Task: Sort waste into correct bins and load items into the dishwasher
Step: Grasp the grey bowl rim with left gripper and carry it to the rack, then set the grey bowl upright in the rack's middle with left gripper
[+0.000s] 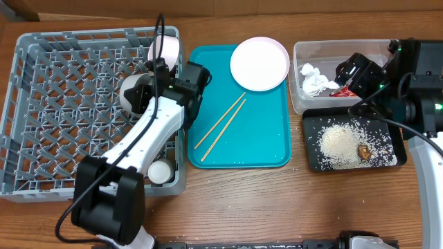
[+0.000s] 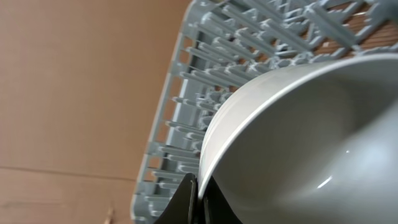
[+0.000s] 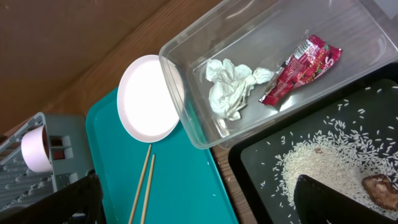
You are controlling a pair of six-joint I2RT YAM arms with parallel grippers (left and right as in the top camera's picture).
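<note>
I will let go of the grey-white bowl with my left gripper in the rack (image 1: 153, 116), between the pinkish bowl and the small white bowl.
My left gripper (image 2: 199, 202) is shut on the rim of a grey-white bowl (image 2: 298, 143), holding it over the grey dishwasher rack (image 2: 205, 81). From overhead, that gripper (image 1: 154, 81) and bowl (image 1: 131, 93) are at the rack's (image 1: 55, 117) right side. A pinkish bowl (image 1: 165, 48) stands on edge at the rack's back right, and a small white bowl (image 1: 160, 171) is at its front right. The plate (image 1: 259, 63) and chopsticks (image 1: 220, 128) lie on the teal tray. My right gripper (image 3: 205, 205) hangs open above the bins, holding nothing. The clear tub (image 3: 186, 118) holds the tissue (image 3: 233, 87) and red wrapper (image 3: 301, 68). The black tray (image 3: 255, 180) holds rice (image 3: 311, 165) and a brown lump (image 3: 380, 190).
The teal tray (image 1: 270, 149) lies between the rack and the bins. The clear tub (image 1: 299, 69) sits behind the black tray (image 1: 311, 162) at the right. A few rice grains are scattered on the black tray. The left arm (image 1: 138, 149) crosses the rack's right wall.
</note>
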